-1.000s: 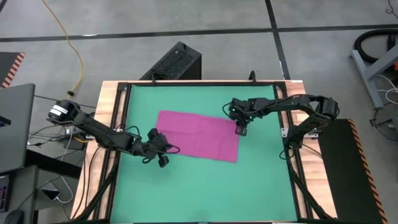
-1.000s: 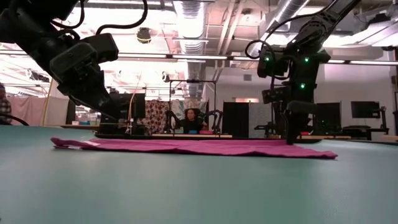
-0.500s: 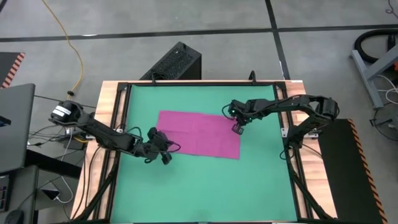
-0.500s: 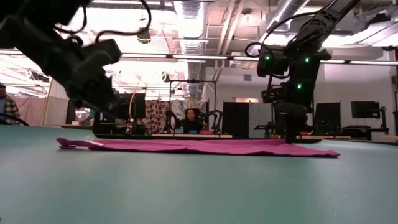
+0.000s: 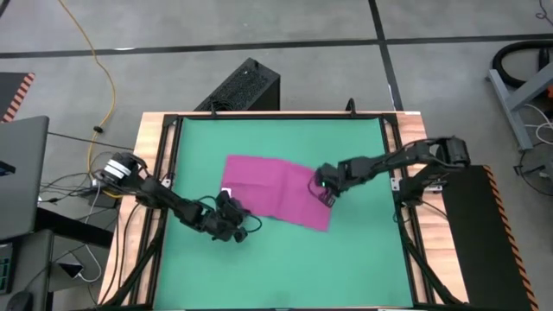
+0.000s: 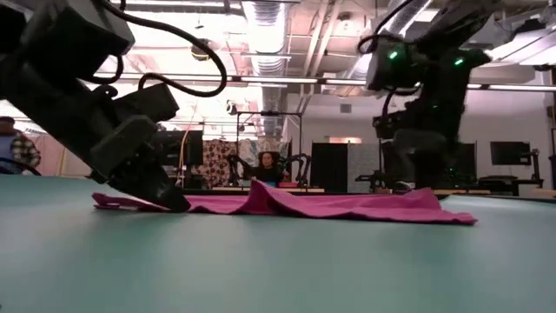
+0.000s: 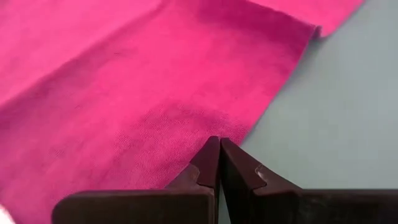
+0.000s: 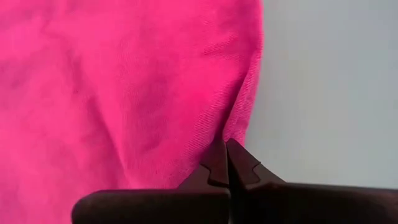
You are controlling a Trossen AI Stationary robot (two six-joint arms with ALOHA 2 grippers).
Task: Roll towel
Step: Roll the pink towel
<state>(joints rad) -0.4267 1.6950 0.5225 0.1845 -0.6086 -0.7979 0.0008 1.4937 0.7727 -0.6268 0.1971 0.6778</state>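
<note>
My right gripper needs to let go of the magenta towel's edge on the green table [image 5: 327, 227], beside the nearest corner of the towel.
The magenta towel [image 5: 276, 188] lies spread on the green table, skewed, with a raised ridge across its middle [image 6: 269, 195]. Its small white tag [image 5: 225, 192] shows at the left edge. My left gripper [image 5: 233, 218] is shut and low at the towel's near-left part; the left wrist view shows it at the near edge [image 7: 219, 149]. My right gripper [image 5: 324, 192] is shut and stands on the towel's right edge, as the right wrist view shows [image 8: 226, 152]. My left gripper has its shut fingertips [image 7: 211, 155] on the towel's near edge [image 7: 249, 127], slanting down from the near left. The cloth lies flat on the table there; whether any of it is pinched, I cannot tell. My right gripper holds the towel's right edge [image 8: 239, 124] pinched between its shut fingertips [image 8: 217, 158], coming from above. The cloth is bunched into a small fold [image 8: 245, 93] running up to the tips. The towel stays on the table.
The green table [image 5: 363, 259] has a dark raised frame around it. Bare table lies on the near side [image 5: 285, 268] and the far side [image 5: 276, 134] of the towel. A person [image 6: 265, 165] sits in the room far behind.
My right gripper has moved toward the near edge and a little left, dragging the towel's right end with it; the towel has turned askew and a ridge has risen across its middle. My left gripper has moved right and down onto the towel's near-left edge.
</note>
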